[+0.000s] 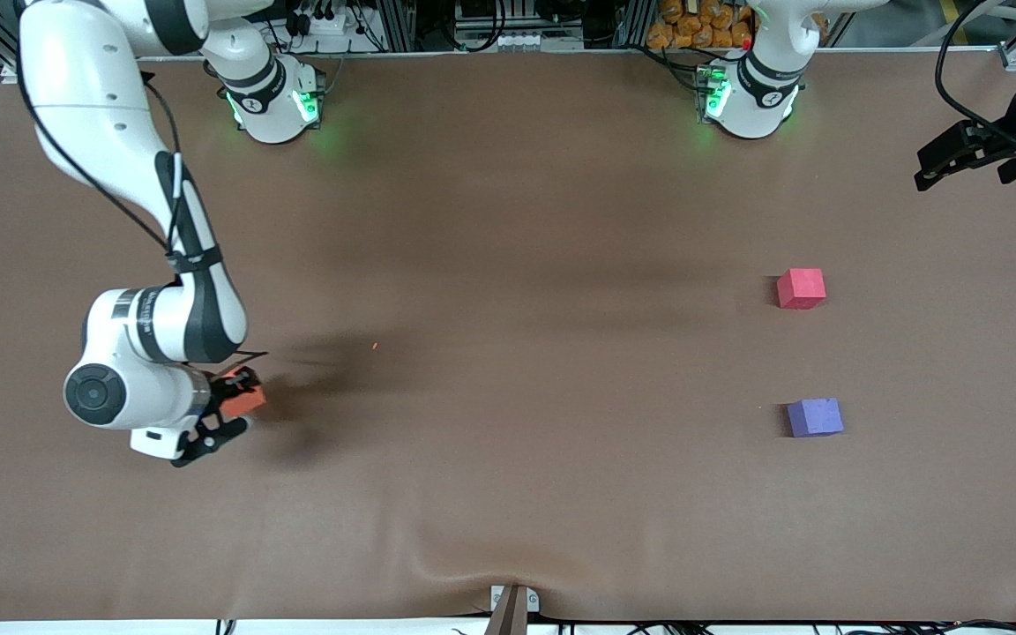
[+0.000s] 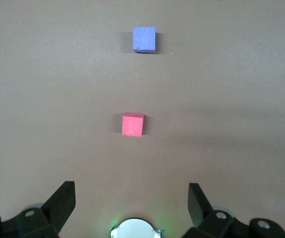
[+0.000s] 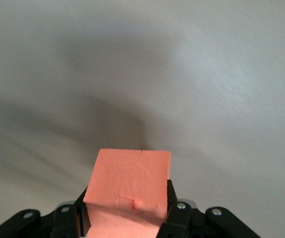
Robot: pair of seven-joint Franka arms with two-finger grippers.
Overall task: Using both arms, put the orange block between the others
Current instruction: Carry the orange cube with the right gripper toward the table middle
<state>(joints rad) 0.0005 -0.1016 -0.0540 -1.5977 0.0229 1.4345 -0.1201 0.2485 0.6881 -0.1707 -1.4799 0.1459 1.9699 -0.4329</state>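
Next, my right gripper lets go of the orange block in the middle of the table on the brown cover, level with the red-pink cube (image 1: pixel 531 302). The orange block now sits low over the table.
The orange block (image 1: pixel 248 399) sits low over the table at the right arm's end, clamped between the fingers of my right gripper (image 1: pixel 230 404). In the right wrist view the block (image 3: pixel 131 186) fills the space between the two black fingers (image 3: pixel 176 218). The red-pink cube (image 1: pixel 801 288) and the purple-blue cube (image 1: pixel 815 417) lie toward the left arm's end, the purple-blue one nearer the front camera, with a gap between them. My left gripper (image 1: pixel 958 157) hangs open in the air above that end's edge, nothing between its fingers (image 2: pixel 63 204). Both cubes, red-pink (image 2: pixel 132 124) and purple-blue (image 2: pixel 144 39), show in the left wrist view.
The brown table cover (image 1: pixel 508 353) is bare between the orange block and the two cubes. The arms' round bases (image 1: pixel 274 101) glow green along the edge farthest from the front camera. A small bracket (image 1: pixel 512 604) sits at the nearest edge.
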